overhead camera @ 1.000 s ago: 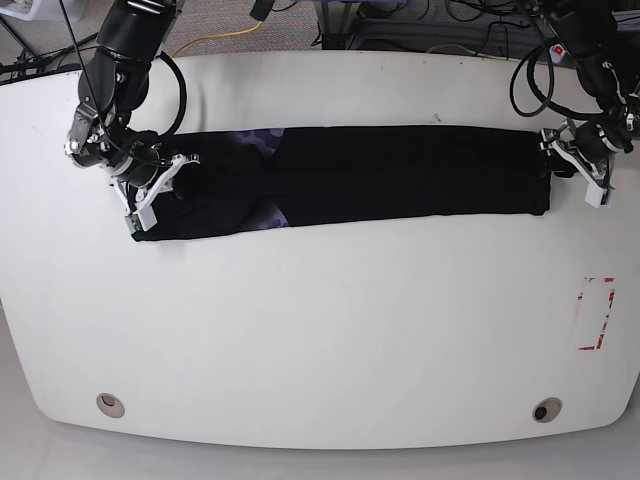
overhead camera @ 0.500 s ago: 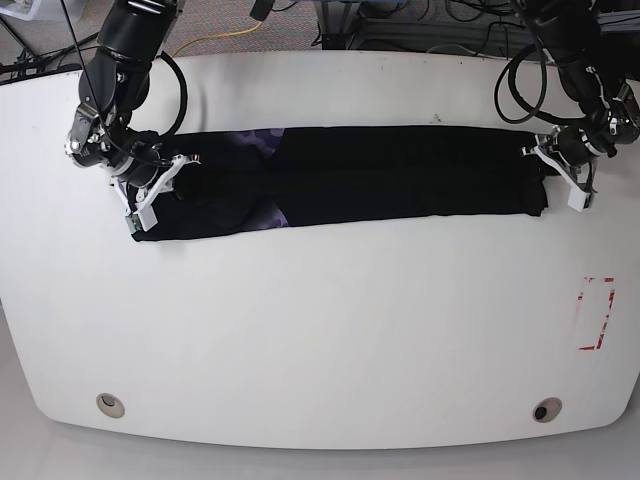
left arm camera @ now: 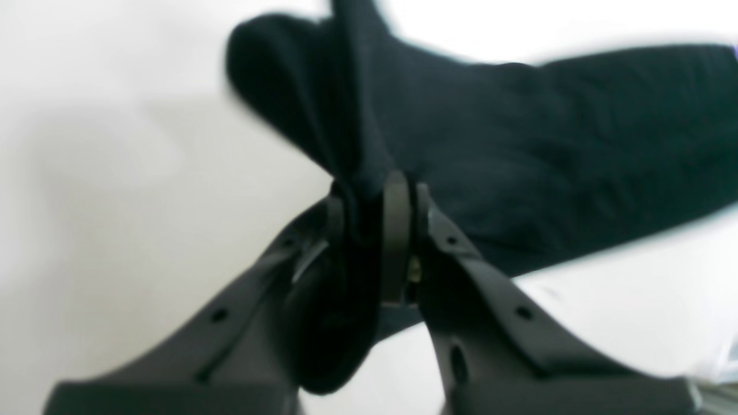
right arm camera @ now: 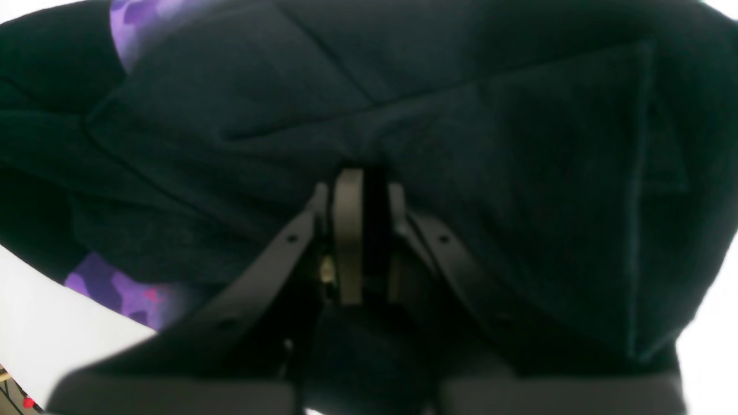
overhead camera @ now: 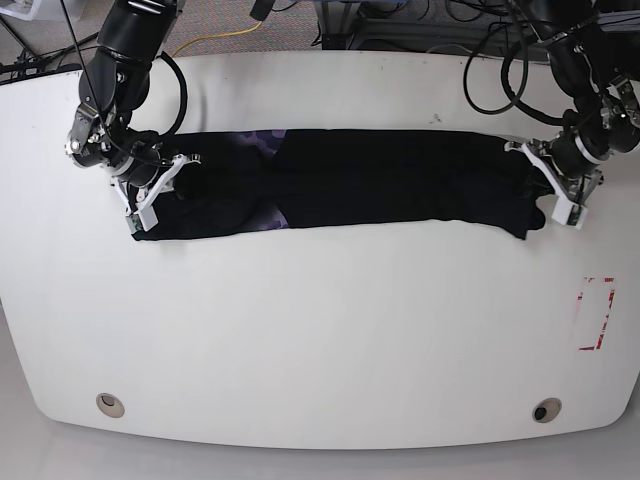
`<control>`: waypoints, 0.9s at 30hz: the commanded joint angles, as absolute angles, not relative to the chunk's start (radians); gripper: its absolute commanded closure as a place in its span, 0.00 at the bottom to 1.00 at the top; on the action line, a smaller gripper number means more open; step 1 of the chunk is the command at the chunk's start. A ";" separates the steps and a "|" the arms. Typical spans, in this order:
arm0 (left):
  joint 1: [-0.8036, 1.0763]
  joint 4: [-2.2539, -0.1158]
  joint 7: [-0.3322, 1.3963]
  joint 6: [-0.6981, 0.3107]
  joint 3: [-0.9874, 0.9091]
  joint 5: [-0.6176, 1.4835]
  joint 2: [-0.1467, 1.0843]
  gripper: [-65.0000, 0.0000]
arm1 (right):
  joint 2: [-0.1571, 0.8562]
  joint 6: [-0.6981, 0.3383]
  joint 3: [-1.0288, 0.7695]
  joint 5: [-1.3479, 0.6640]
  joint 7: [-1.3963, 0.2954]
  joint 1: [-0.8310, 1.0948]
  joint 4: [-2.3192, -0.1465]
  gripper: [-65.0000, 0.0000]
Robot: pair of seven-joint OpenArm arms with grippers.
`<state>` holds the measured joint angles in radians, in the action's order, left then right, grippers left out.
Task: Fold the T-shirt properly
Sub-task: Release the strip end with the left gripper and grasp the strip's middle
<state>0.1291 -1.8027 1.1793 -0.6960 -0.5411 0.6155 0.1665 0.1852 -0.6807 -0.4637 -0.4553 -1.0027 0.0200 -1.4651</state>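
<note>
The T-shirt's end, now bunched and lifted inward, will be let go by my left gripper on the middle of the T-shirt's black band (overhead camera: 355, 193), just short of the purple print.
The black T-shirt (overhead camera: 380, 180) lies folded into a long band across the white table (overhead camera: 320, 330), with purple print (overhead camera: 262, 140) showing near its left part. My left gripper (overhead camera: 545, 200) is shut on the band's right end, which is bunched and lifted inward; the left wrist view shows the T-shirt (left arm camera: 519, 150) pinched between the left gripper's (left arm camera: 372, 207) fingers. My right gripper (overhead camera: 150, 195) is shut on the band's left end; in the right wrist view the T-shirt (right arm camera: 461, 144) fills the frame around the right gripper (right arm camera: 363, 190), purple print (right arm camera: 115, 291) beside it.
A red-and-white marker (overhead camera: 597, 313) lies near the table's right edge. Two round holes (overhead camera: 111, 404) (overhead camera: 546, 410) sit near the front edge. Cables and a yellow cord (overhead camera: 215, 40) run behind the table's back edge.
My left gripper has closed on the T-shirt's right end and pulled it leftward, bunching the cloth. The right gripper has stayed put on the left end.
</note>
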 commanded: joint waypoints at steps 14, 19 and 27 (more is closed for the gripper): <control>0.091 -1.929 1.188 -0.647 -0.243 0.616 -0.036 1.00 | 0.196 -0.682 -0.467 -0.460 -0.998 0.012 -1.483 0.91; 0.088 -1.925 1.185 -0.647 -0.150 0.478 -0.102 1.00 | 0.196 -0.682 -0.469 -0.460 -0.998 0.012 -1.483 0.91; 0.050 -1.891 1.185 -0.647 -0.101 0.357 -0.157 1.00 | 0.183 -0.682 -0.469 -0.460 -0.998 0.010 -1.483 0.91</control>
<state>0.0662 -1.8938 1.2079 -0.6510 -0.0998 0.3439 -0.1555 0.1810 -0.6807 -0.4656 -0.4553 -1.0023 0.0193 -1.4654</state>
